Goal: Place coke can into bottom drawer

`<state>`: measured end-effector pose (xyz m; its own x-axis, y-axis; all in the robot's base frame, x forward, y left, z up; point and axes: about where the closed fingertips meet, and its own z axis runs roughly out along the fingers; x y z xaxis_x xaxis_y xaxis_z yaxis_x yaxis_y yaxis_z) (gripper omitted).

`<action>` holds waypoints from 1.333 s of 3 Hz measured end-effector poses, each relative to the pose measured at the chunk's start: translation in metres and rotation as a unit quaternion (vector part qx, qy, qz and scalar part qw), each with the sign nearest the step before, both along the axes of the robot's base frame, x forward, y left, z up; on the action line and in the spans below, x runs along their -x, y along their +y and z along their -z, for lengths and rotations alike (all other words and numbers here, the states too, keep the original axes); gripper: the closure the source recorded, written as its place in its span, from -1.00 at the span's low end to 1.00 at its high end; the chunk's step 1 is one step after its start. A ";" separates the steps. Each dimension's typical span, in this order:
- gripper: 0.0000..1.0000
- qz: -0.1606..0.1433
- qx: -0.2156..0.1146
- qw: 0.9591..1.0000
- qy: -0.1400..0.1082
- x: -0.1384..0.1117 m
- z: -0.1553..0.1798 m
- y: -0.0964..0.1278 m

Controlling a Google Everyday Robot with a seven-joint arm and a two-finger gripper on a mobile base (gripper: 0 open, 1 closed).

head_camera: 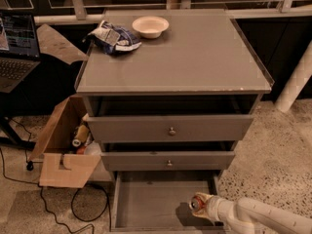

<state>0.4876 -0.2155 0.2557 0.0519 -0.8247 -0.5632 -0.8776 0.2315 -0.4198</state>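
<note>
My gripper is holding the coke can. It will let go of the can on the bottom drawer's bare inside [192, 208], near the side of the drawer by my arm.
The coke can [197, 203], red-orange with a silver top, is held at the tip of my gripper [204, 206] over the right part of the bottom drawer [146, 201]. That drawer is pulled open, a wide grey tray with a flat bare floor. My white arm [258, 216] comes in from the lower right. The can is on its side, its silver end facing left, just above or on the drawer floor.
Two closed grey drawers with round knobs [171, 130] sit above. On the cabinet top lie a blue-and-white chip bag [113, 36] and a white bowl [150, 26]. An open cardboard box [66, 152] and cables stand at the left; a laptop [14, 48] is at the far left.
</note>
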 end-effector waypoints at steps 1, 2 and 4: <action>1.00 0.005 -0.010 1.000 0.024 -0.012 0.038 0.004; 1.00 0.005 -0.013 0.999 0.046 -0.018 0.065 0.008; 0.65 0.001 -0.013 0.998 0.063 -0.019 0.083 0.011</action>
<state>0.5068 -0.2049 0.1727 -0.0212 -0.8102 -0.5857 -0.9226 0.2416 -0.3007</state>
